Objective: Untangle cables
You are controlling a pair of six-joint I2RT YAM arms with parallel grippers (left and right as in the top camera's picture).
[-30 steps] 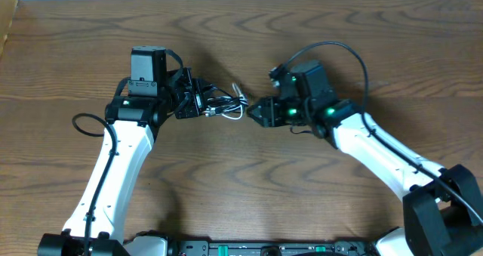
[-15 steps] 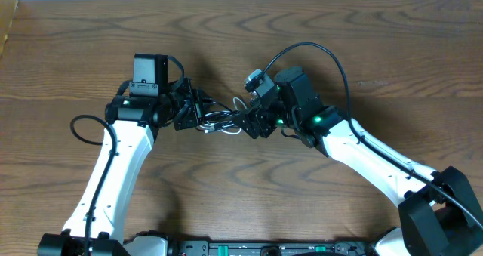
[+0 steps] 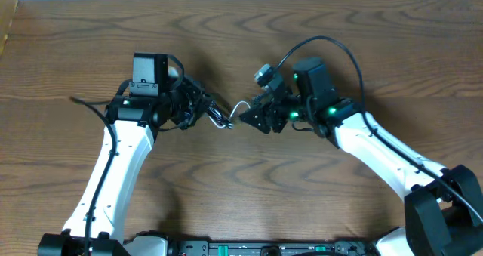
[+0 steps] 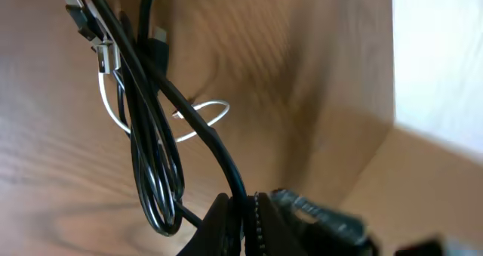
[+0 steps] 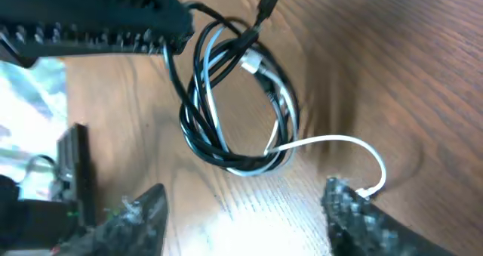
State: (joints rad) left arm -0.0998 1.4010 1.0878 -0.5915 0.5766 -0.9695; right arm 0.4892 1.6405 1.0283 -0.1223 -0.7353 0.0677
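The bunched coil hangs from one black cable piece in my left gripper; I will lay it flat, then grab the strands of cable (image 5: 228, 41) beside the plugs.
The cables (image 3: 223, 118), a black cord and a white cord coiled together, hang between my two grippers above the wooden table (image 3: 241, 180). My left gripper (image 3: 198, 109) is shut on a strand of the black cord (image 4: 155, 158) and its jaws (image 4: 243, 218) pinch that strand, with the coil beyond them. The white cord (image 4: 202, 120) loops out past the black coil, and small plug ends (image 4: 106, 53) show at the far end. My right gripper (image 5: 245, 218) is open and empty just short of the coil (image 5: 226, 128). The white cord's free end (image 5: 366, 161) curls next to its right finger.
My left gripper's black body (image 5: 90, 22) fills the top left of the right wrist view. A pale wall or board (image 4: 438, 97) stands beyond the table in the left wrist view. A thick black arm wire (image 3: 324, 48) arches over the right arm.
My right gripper reached into the coil half a second ago and has drawn back to the right, open. The coil has turned with my left gripper, and the white loop now sticks out.
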